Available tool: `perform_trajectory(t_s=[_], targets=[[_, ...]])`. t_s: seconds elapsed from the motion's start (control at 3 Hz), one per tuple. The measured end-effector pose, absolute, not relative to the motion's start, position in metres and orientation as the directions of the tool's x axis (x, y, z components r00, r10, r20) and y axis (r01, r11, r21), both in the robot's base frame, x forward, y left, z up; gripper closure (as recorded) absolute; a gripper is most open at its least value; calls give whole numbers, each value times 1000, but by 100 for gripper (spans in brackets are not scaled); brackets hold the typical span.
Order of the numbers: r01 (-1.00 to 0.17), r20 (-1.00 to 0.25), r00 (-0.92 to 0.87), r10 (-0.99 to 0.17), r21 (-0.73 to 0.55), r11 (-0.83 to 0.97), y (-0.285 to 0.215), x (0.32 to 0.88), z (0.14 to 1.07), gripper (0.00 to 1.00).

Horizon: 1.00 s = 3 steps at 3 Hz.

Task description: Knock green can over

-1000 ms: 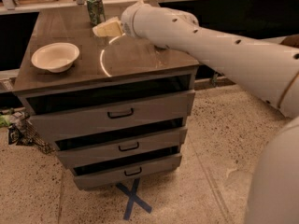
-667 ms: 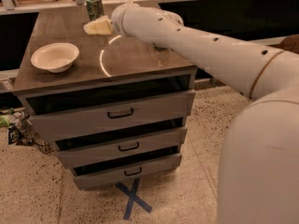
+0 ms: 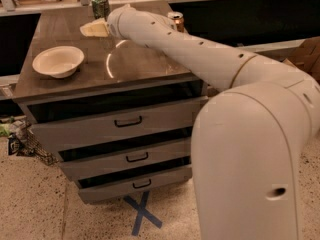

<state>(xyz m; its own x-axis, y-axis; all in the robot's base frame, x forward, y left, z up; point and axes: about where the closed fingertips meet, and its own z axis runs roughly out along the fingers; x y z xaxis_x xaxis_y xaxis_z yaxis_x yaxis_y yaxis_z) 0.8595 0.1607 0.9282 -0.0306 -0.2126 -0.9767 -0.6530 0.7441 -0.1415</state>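
Note:
The green can's middle (image 3: 100, 5), beneath its silver top, is next for my gripper, which should go there and close on it.
The green can (image 3: 100, 4) stands upright at the far edge of the wooden cabinet top (image 3: 125, 61), left of centre. It has a green and white label and a silver top. My gripper (image 3: 94, 29) reaches across the top from the right and sits just in front of the can, slightly below it in the camera view, with its pale fingers pointing left. It holds nothing that I can see. A small gap shows between the gripper and the can.
A white bowl (image 3: 58, 60) sits on the left part of the cabinet top. An orange-gold can (image 3: 176, 21) stands at the far right edge, partly behind my arm. The cabinet has three drawers. A blue tape cross (image 3: 143, 213) marks the floor.
My arm has swung left and farther back across the cabinet top, bringing the gripper from right of the can to just in front of it. The can has stayed upright.

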Motion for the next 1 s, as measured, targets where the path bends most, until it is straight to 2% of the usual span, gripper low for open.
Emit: perform_trajectory(t_s=[1.0], targets=[[-574, -991, 6, -137, -115, 810, 192, 958, 925, 0]])
